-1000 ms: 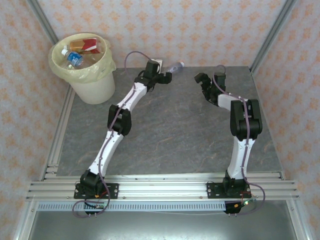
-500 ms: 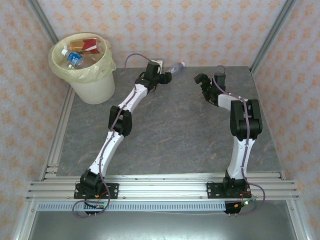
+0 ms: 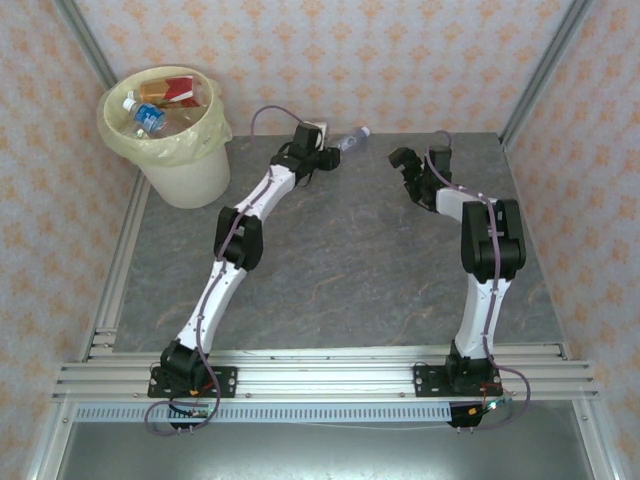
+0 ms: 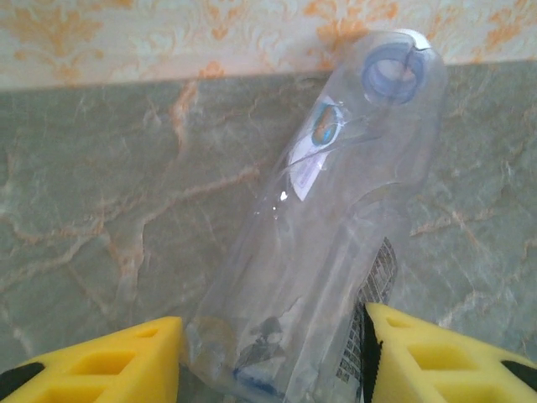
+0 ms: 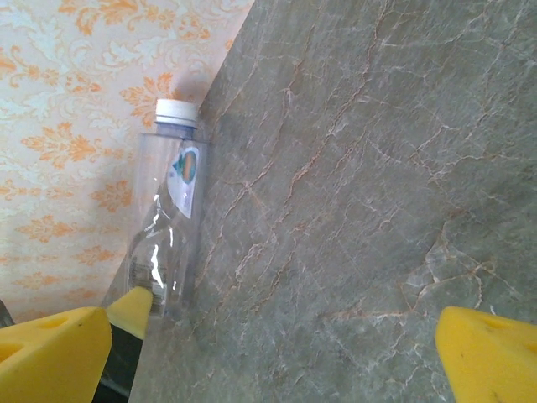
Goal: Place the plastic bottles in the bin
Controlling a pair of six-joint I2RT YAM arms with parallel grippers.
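Observation:
The slanted bottle is held near its base by my left gripper at the back side, so next I pull the bottle clear and take it around its middle [image 4: 323,222].
A clear plastic bottle [image 4: 336,210] with a white cap lies on the grey table by the back wall [image 3: 350,137]. My left gripper [image 4: 273,361] is shut on its lower body, a yellow finger pressed to each side. In the top view the left gripper [image 3: 330,152] is at the back centre. The right wrist view shows the same bottle [image 5: 168,210] with a left fingertip [image 5: 134,306] against it. My right gripper [image 3: 402,165] stands open to the right, nothing between its fingers [image 5: 273,353]. The bin [image 3: 190,175] at the back left holds several bottles [image 3: 150,110].
The patterned back wall [image 4: 168,34] runs right behind the bottle. Metal frame posts [image 3: 545,70] stand at the back corners. Bare grey table [image 3: 350,260] lies between the arms and in front of the bin.
The left gripper's jaws have closed from wide open onto the clear bottle, and it has stayed nearly in place. The right arm has stayed still.

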